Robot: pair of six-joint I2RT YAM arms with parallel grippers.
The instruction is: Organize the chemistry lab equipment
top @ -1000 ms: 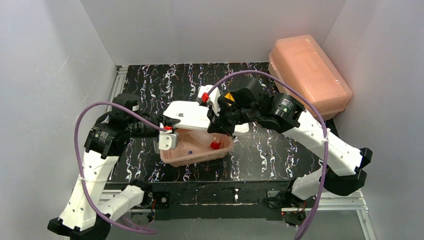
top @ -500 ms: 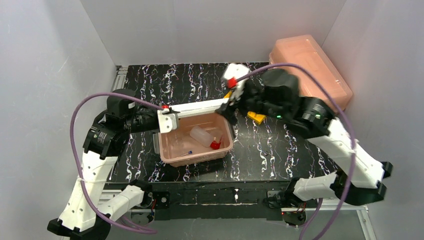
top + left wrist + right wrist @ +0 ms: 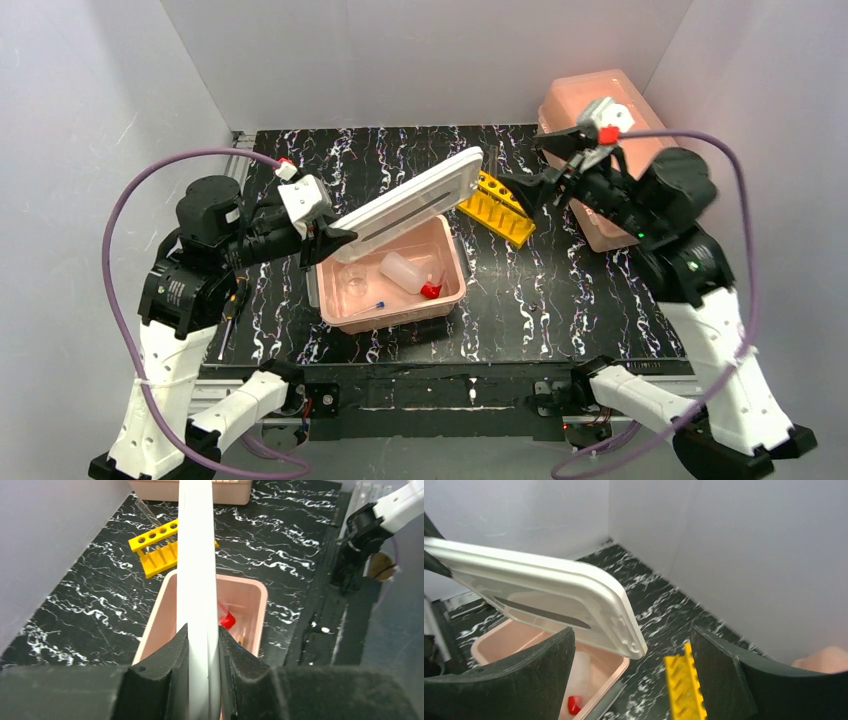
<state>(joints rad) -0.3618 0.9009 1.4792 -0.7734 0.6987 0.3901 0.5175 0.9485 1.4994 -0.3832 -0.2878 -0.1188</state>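
The robot's right gripper will close on the white lid's far end (image 3: 477, 174) (image 3: 628, 617), opposite the left gripper, so that both grippers hold the lid.
My left gripper (image 3: 326, 236) (image 3: 202, 641) is shut on the near edge of the white lid (image 3: 415, 198) (image 3: 196, 555), which it holds tilted up over the open pink tub (image 3: 452, 283) (image 3: 256, 605). In the tub lie a translucent bottle with a red cap (image 3: 408, 274) (image 3: 573, 703), a small clear glass (image 3: 353, 283) and a thin blue-tipped rod (image 3: 368, 307). The yellow tube rack (image 3: 497, 207) (image 3: 155, 545) (image 3: 681, 687) stands to the right of the tub, a little further back. Beyond the rack my right gripper (image 3: 541, 166) (image 3: 634, 675) hangs open and empty, off the lid's (image 3: 549, 590) far end.
A closed pink tub (image 3: 622, 150) sits at the back right against the wall. A thin dark rod (image 3: 229, 322) lies on the table beside the left arm. White walls close in the black marbled table on three sides.
The right gripper opened, let go of the lid and drew back to the right. The left gripper swung the lid up off the tub, which uncovered its contents and the yellow rack.
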